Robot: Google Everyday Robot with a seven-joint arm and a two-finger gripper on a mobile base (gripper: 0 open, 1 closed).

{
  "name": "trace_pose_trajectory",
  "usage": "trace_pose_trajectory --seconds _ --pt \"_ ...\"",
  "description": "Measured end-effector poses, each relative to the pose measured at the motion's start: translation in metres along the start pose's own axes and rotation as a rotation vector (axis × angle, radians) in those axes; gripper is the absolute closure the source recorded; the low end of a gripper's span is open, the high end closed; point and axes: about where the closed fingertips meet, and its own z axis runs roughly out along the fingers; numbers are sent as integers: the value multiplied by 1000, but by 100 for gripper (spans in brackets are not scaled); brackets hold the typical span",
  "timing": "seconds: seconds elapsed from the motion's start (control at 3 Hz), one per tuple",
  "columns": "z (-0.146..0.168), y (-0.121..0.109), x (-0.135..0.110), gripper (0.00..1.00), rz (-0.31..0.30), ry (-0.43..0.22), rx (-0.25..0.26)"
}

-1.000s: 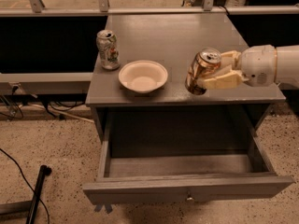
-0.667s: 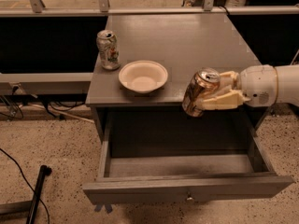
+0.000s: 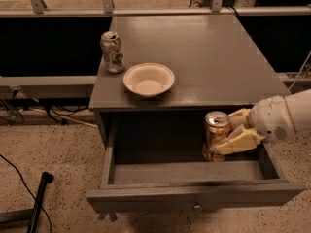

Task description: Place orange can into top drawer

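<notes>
Next, my gripper will release the orange can, now held above the open top drawer, on the drawer's bottom straight [image 3: 198, 167] behind the small knob.
The orange can [image 3: 215, 131] is upright, copper-orange with a silver top, held above the open top drawer [image 3: 194, 195] toward its right side. My gripper [image 3: 233, 132] reaches in from the right and is shut on the can, with pale fingers [image 3: 238, 142] wrapped around its side. I cannot tell whether the can's base touches the drawer floor. The drawer is pulled out, its grey front panel with a small knob [image 3: 197, 206] facing me.
On the grey cabinet top [image 3: 204, 57] stand a silver-white can with red and green print [image 3: 112, 51] at the left and a pale empty bowl [image 3: 148, 79] near the front edge. A black pole [image 3: 39, 198] lies on the speckled floor at the left.
My gripper has carried the orange can off the cabinet top, forward past the front edge, and over the open drawer. The can has gone from tilted to upright.
</notes>
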Motion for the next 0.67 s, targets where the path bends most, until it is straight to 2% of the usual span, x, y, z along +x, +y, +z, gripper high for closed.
trace_pose_trajectory --seconds 0.33,0.67 --pt "6 5 10 100 3 26 -11" --pt "10 1 14 100 -32 16 10"
